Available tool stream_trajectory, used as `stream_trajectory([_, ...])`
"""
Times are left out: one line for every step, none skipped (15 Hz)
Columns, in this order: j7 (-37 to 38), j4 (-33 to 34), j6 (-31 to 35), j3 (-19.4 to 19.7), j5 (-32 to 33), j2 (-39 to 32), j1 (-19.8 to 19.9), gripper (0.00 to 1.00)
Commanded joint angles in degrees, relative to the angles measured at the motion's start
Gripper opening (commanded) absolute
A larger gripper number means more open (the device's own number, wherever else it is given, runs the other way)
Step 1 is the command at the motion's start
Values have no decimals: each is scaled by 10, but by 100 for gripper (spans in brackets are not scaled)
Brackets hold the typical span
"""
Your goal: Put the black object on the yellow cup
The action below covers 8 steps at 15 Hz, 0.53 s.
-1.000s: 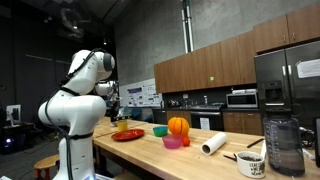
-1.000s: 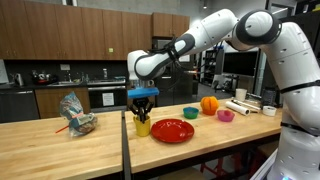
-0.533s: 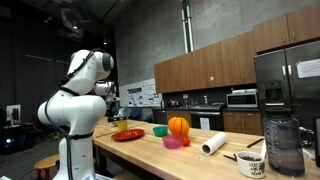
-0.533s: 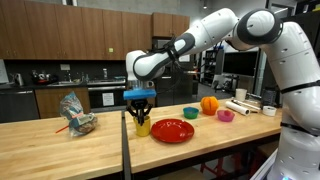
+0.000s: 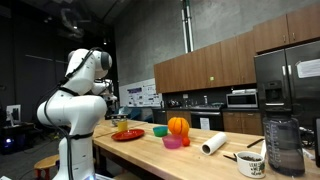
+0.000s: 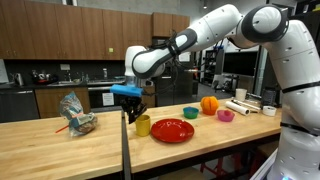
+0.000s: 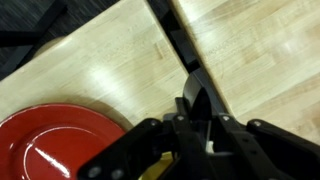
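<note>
I need to use my gripper to set the black object down on the open top of the yellow cup (image 5: 122, 121) (image 7: 163, 166) next to the red plate.
My gripper (image 6: 128, 103) hangs above the wooden table, just to the side of the yellow cup (image 6: 143, 125), which stands beside the red plate (image 6: 172, 131). It is shut on the black object (image 6: 129, 113), a flat dark bar that hangs down from the fingers. In the wrist view the bar (image 7: 195, 98) sticks out between the fingers (image 7: 197, 125), over the dark seam between two table tops. A bit of the yellow cup (image 7: 160, 170) shows under the fingers. In an exterior view the gripper (image 5: 113, 100) is small and above the cup (image 5: 121, 125).
A green cup (image 6: 190, 113), an orange pumpkin (image 6: 209, 104), a pink cup (image 6: 226, 116), a paper roll (image 6: 238, 106) and a white mug (image 6: 269, 110) stand along the table. A crumpled bag (image 6: 76, 113) lies on the neighbouring table. The red plate also shows in the wrist view (image 7: 50, 145).
My gripper has moved sideways and slightly up with the black bar, from right above the yellow cup to a spot beside it, toward the table seam.
</note>
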<state>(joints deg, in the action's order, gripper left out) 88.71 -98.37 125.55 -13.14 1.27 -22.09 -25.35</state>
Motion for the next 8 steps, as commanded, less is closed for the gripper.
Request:
stream_trajectory([129, -19, 25, 21, 16, 16, -27, 5])
stream_trajectory([165, -17, 24, 23, 20, 13, -31, 5])
stream_trajectory([200, -17, 27, 25, 22, 11, -35, 5])
stream_trajectory([236, -18, 28, 27, 26, 11, -39, 5])
stream_trajectory([272, -19, 31, 29, 34, 12, -43, 5])
stream_trajectory([309, -18, 31, 32, 43, 12, -48, 5])
stream_trajectory([344, -19, 37, 34, 54, 12, -51, 5])
stream_trajectory([370, -20, 47, 35, 64, 12, -52, 5])
